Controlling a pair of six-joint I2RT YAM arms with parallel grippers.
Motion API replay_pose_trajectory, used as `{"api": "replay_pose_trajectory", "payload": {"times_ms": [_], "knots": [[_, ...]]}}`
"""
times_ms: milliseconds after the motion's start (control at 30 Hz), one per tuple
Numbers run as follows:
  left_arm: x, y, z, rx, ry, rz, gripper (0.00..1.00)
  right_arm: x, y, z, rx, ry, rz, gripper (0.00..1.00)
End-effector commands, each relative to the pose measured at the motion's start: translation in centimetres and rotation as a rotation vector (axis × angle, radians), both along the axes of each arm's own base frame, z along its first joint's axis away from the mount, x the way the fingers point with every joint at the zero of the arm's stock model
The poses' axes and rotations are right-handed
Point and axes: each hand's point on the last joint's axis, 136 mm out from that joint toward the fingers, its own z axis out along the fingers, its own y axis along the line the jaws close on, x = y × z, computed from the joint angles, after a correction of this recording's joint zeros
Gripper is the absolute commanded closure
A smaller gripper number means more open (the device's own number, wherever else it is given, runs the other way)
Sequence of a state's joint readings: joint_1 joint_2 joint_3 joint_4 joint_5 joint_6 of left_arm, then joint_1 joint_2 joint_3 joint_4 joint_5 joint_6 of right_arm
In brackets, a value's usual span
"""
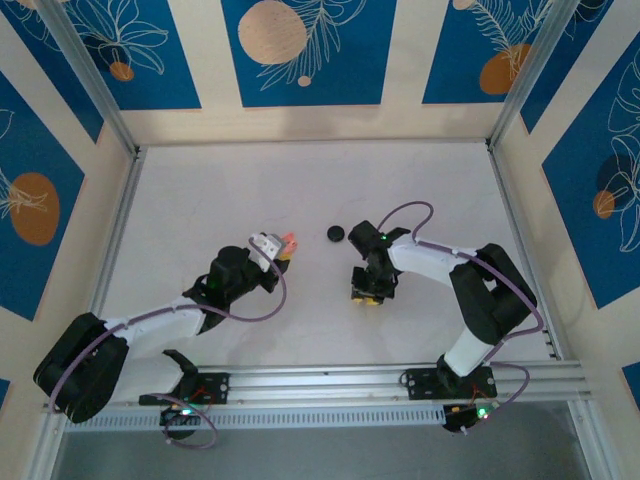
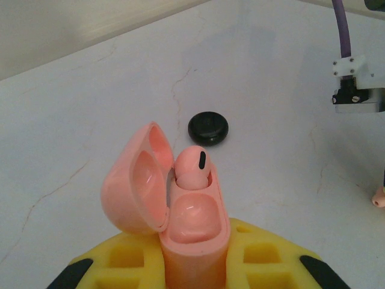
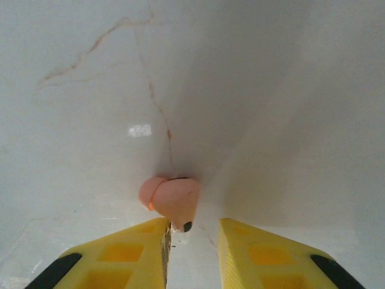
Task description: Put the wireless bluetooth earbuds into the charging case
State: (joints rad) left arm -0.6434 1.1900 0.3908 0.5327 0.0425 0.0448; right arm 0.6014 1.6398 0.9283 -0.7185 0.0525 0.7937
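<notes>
The earbud lies crooked with only the tip of its stem at one finger, so the robot's right gripper should lift clear, open wider and close around the earbud's head (image 3: 178,195).
My left gripper (image 1: 281,252) is shut on the charging case (image 2: 195,241), a salmon-pink box held upright with its lid swung open to the left. One pale pink earbud (image 2: 194,167) sits in the case's far socket; the near socket is hollow. The other pink earbud (image 3: 171,201) lies on the white table, its dark-tipped stem pointing in between my right gripper's (image 3: 194,227) yellow fingers (image 3: 126,253). That stem touches the left finger, with a gap to the right one, so the gripper stands open. In the top view the right gripper (image 1: 366,296) points down at the table.
A black round disc (image 1: 336,233) lies on the table between the two arms, just beyond the case (image 2: 208,127). The table (image 1: 300,180) is white with thin cracks, ringed by metal rails and patterned walls.
</notes>
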Motion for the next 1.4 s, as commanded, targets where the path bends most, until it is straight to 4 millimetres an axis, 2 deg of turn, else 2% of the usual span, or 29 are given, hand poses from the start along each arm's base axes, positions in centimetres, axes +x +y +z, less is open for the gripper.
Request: {"api": "replay_pose_trajectory", "payload": {"times_ms": [0,267,467,600,833,1033,1200,1367], "knots": [[0.1,0.3,0.8,-0.004,-0.022,0.005,0.9,-0.4,-1.1,-0.3,-0.014,0.008,-0.017,0.74],[0.0,0.4,0.6,0.001,-0.018,0.005,0.9,-0.5,-1.6,-1.1,0.068,0.009,-0.051,0.84],[0.0,0.4,0.5,0.003,-0.012,0.004,0.9,0.1,-1.3,-0.4,0.217,-0.035,-0.045,0.88],[0.0,0.4,0.5,0.001,-0.012,0.004,0.89,0.0,-2.2,0.1,0.309,-0.049,-0.082,0.89],[0.0,0.2,0.5,0.0,-0.01,-0.002,0.89,-1.0,-4.4,0.6,0.358,-0.023,-0.143,0.79],[-0.1,0.1,0.6,-0.004,-0.009,-0.007,0.89,-0.9,-5.6,3.2,0.326,-0.066,-0.169,0.63],[-0.1,0.1,0.8,-0.005,-0.011,-0.009,0.89,-0.5,-6.6,4.9,0.213,-0.073,-0.148,0.62],[-0.1,0.2,0.7,0.001,-0.011,-0.006,0.89,0.2,-6.5,5.2,0.07,-0.056,-0.079,0.6]]}}
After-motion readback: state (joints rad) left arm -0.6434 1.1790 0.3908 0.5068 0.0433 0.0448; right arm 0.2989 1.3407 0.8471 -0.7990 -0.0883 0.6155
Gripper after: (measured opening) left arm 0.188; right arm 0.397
